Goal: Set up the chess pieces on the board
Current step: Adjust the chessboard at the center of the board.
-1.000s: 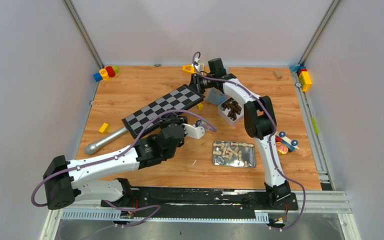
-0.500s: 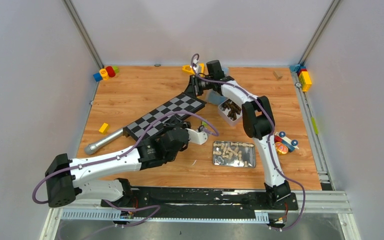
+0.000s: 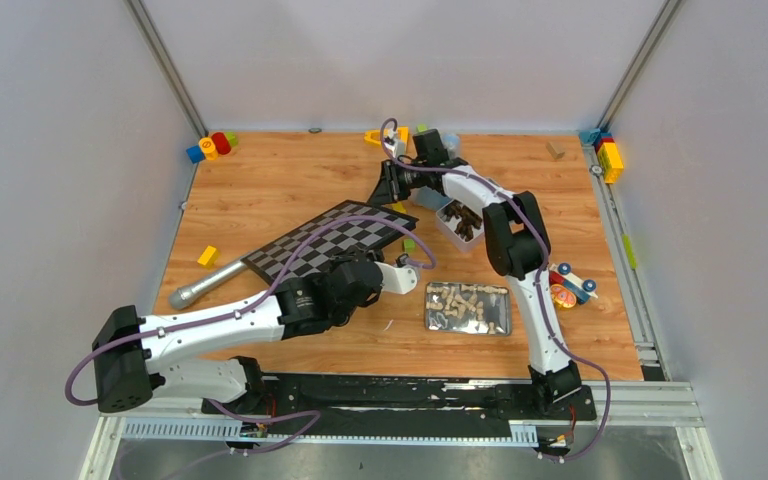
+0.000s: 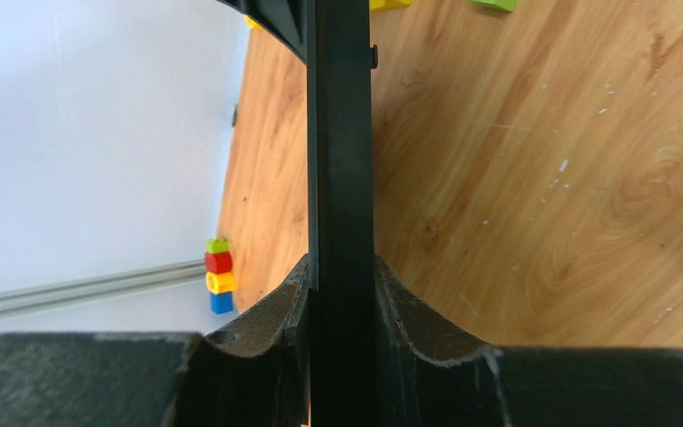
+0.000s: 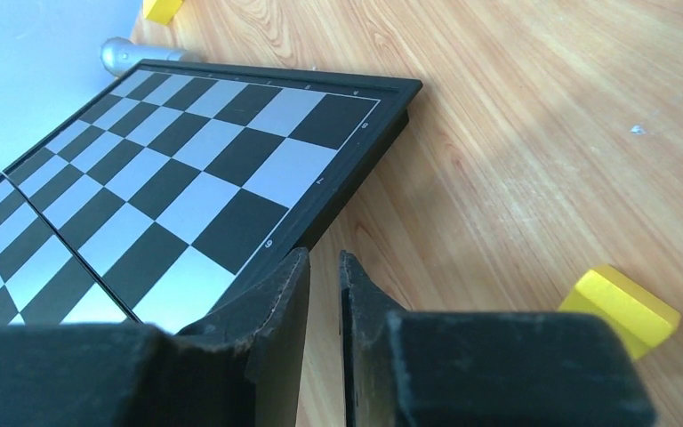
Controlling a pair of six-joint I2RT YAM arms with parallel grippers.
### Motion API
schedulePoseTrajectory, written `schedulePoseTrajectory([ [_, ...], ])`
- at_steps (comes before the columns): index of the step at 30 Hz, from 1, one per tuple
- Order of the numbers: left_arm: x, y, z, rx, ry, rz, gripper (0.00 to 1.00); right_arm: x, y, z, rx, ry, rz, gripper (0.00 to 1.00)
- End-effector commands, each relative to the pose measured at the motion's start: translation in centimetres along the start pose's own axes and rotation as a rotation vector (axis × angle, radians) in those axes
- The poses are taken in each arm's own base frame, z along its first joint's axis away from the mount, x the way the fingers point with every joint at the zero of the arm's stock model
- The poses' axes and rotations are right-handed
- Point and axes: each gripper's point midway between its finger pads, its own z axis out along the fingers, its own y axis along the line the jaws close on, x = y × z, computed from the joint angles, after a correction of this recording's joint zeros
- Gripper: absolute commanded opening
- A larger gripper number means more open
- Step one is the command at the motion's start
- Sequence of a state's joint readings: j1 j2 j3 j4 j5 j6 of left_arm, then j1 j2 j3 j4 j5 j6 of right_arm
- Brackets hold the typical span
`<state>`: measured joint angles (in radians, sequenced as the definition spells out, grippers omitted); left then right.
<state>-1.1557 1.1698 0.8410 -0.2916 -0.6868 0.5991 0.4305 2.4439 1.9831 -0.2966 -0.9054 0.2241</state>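
Note:
My left gripper is going to let go of the board. It will leave the board flat on the wooden table (image 3: 334, 253) between the metal tube and the metal tin.
The board (image 3: 330, 235) is held up open, tilted above the wooden table, slanting from near left to far right. My left gripper (image 3: 356, 260) is shut on its near edge; in the left wrist view the black rim (image 4: 341, 133) stands clamped between the jaws (image 4: 341, 262). My right gripper (image 3: 385, 188) hovers at the board's far right corner. Its jaws (image 5: 322, 258) are shut to a thin slit with only wood showing, just beside the board's edge (image 5: 187, 160). The pale chess pieces (image 3: 465, 303) lie in a metal tin (image 3: 427, 310). Dark pieces (image 3: 463, 220) fill a white tub.
A metal tube (image 3: 210, 280) lies under the board's left end, with a yellow block (image 3: 207, 256) nearby. A green block (image 3: 409, 244) sits by the board's right edge. Coloured blocks (image 3: 212, 146) stand at the back left, more (image 3: 608, 155) at the back right, and a toy (image 3: 570, 287) beside the right arm.
The board has gone from a narrow folded strip to a wide open one. My right gripper sank a little at its far end; my left arm shifted slightly right.

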Motion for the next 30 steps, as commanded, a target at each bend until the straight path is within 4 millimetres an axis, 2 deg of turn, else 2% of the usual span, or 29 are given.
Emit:
schedulePoseTrajectory([
  [1, -2.3, -1.2, -0.2, 0.056, -0.108, -0.068, 0.00, -4.7, 4.6, -2.8, 0.007, -0.069, -0.205, 0.21],
  [7, -2.9, -2.0, 0.2, 0.079, -0.141, -0.095, 0.00, -5.9, 5.0, -4.8, 0.112, -0.080, -0.336, 0.25],
  [11, -3.0, -3.0, 0.8, 0.091, -0.156, -0.090, 0.00, -7.1, 5.3, -6.4, 0.192, -0.090, -0.425, 0.34],
  [15, -2.9, -4.0, 1.5, 0.098, -0.163, -0.069, 0.00, -8.0, 6.1, -7.8, 0.236, -0.100, -0.490, 0.41],
  [20, -2.0, -5.4, 2.4, 0.102, -0.152, -0.020, 0.00, -8.5, 7.1, -9.0, 0.261, -0.107, -0.536, 0.45],
  [25, -0.6, -7.5, 3.6, 0.129, -0.116, 0.045, 0.11, -8.1, 7.2, -9.7, 0.283, -0.098, -0.552, 0.46],
  [30, 1.8, -9.4, 4.6, 0.129, -0.056, 0.112, 0.24, -6.5, 6.5, -9.9, 0.301, -0.065, -0.534, 0.46],
])
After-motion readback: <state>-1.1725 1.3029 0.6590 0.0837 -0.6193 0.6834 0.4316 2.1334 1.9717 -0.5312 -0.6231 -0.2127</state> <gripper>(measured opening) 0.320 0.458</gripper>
